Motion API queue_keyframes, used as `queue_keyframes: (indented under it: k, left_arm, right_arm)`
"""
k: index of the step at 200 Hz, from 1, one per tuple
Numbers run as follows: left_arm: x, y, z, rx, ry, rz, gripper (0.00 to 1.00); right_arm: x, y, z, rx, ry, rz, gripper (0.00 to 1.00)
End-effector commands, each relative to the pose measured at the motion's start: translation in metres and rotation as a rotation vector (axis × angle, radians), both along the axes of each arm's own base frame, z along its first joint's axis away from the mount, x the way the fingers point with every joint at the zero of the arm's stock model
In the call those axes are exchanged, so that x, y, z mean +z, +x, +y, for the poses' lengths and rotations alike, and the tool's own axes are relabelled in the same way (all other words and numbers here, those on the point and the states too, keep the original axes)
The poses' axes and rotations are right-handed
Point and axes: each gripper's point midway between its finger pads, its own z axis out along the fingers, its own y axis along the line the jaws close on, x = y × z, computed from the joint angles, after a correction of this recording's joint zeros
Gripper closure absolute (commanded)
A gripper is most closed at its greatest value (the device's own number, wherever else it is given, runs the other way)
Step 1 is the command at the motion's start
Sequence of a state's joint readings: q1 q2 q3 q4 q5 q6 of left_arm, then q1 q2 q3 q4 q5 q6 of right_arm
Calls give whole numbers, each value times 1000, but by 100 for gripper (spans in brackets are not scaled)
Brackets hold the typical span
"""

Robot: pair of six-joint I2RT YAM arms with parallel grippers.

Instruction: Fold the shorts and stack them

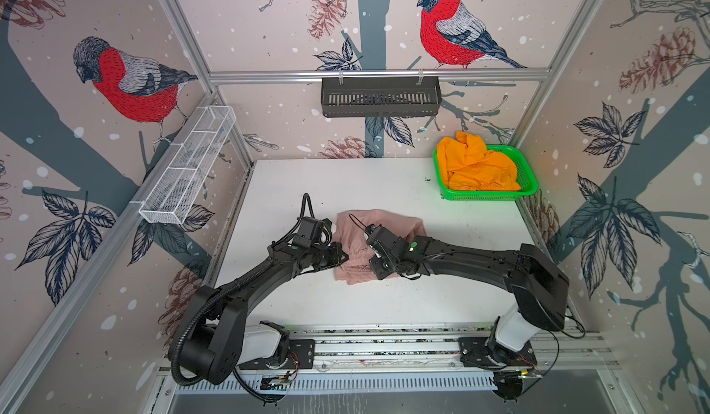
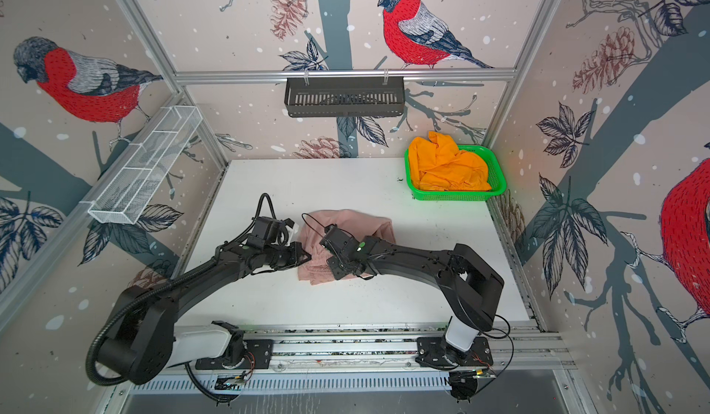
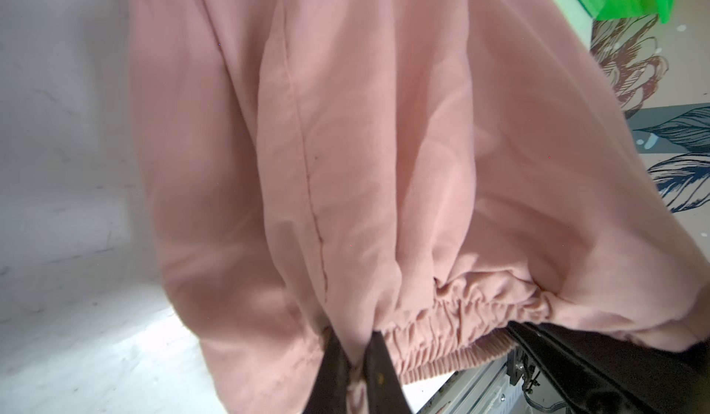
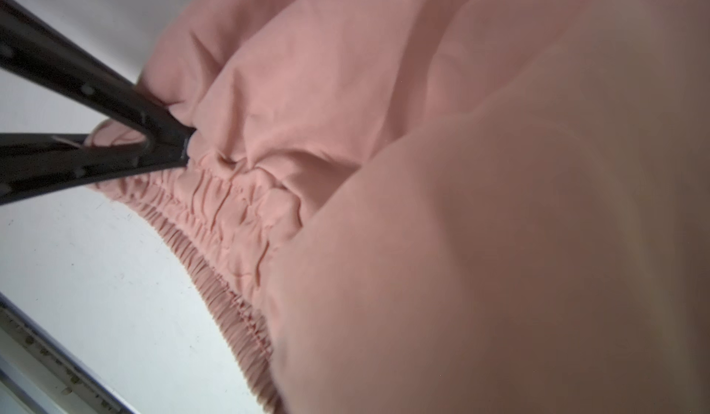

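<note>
Next, I open my right gripper, as loose pink cloth bunches over its fingers, pull it clear and take the waistband's end (image 3: 514, 306) opposite my left gripper.
The pale pink shorts (image 1: 384, 223) (image 2: 357, 221) lie crumpled mid-table, gathered waistband (image 3: 461, 327) toward the front. My left gripper (image 1: 345, 257) (image 3: 355, 339) is shut on a pinch of pink cloth at the waistband's left end; its fingers (image 4: 169, 143) also show in the right wrist view. My right gripper (image 1: 372, 266) sits at the waistband a little to the right. Pink cloth (image 4: 461, 239) lies over its jaws and hides the fingertips. The orange shorts (image 1: 476, 168) (image 2: 447, 166) are bunched in the green basket (image 1: 528, 185) at the back right.
A white wire shelf (image 1: 188, 166) hangs on the left wall and a black slotted shelf (image 1: 380, 98) on the back rail. The arms' mounting rail (image 1: 384, 345) runs along the table's front edge. Bare white tabletop (image 1: 307, 185) lies behind and left of the pink shorts.
</note>
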State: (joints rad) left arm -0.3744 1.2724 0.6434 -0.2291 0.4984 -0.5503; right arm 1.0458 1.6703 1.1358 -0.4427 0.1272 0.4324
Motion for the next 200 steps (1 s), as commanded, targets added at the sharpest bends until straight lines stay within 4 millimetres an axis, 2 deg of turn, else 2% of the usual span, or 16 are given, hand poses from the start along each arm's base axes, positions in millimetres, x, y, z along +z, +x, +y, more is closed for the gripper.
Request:
queue_keyframes:
  k: [1,26,51,70,81,96,103,109,119,136,139,141,143,172,191,200]
  left_arm:
    - [16,4,-1,-6,-15,-54,100]
    - [20,3,-2,-5,-32,-83,100]
    - [0,-6,-3,-5,-42,-56,100]
    - [-20,-15,-4,-8,-28,-19,100]
    - [-29,-20,-7,-17,-20,5,100]
    - [-39,-28,-13,-37,-2,36,100]
    - [-41,-31,-15,-45,6,46,94]
    - [-42,-32,-16,-49,12,55,85]
    - [-40,-32,-15,-46,22,63,55]
    - [-26,-28,-13,-41,41,43,25]
    - [-24,-28,-13,-42,42,41,18]
    - [-21,-28,-13,-43,43,35,6]
    - [-19,-28,-13,-45,44,33,3]
    - [13,-17,-3,-19,109,-28,2]
    - [28,-5,-2,9,110,-86,2]
    - [35,4,-5,16,89,-131,2]
  right_arm:
    - [14,15,-16,45,-117,-124,95]
    - [17,20,-23,97,-172,-177,94]
    - [3,18,-35,135,-230,-188,87]
    - [-13,9,-38,151,-225,-147,70]
    - [-22,0,-38,159,-199,-98,56]
    - [-29,-16,-36,167,-139,-19,44]
    - [-28,-22,-37,165,-111,4,39]
    - [-23,-25,-36,161,-83,18,35]
    - [-12,-29,-37,155,-36,30,32]
    - [10,-31,-43,134,34,39,30]
    - [14,-30,-45,130,43,40,29]
    - [16,-30,-46,127,49,42,29]
    - [18,-30,-47,125,55,45,29]
    - [46,-20,-69,70,113,34,32]
    - [66,-11,-71,57,172,-7,40]
    - [76,-3,-64,63,210,-64,46]
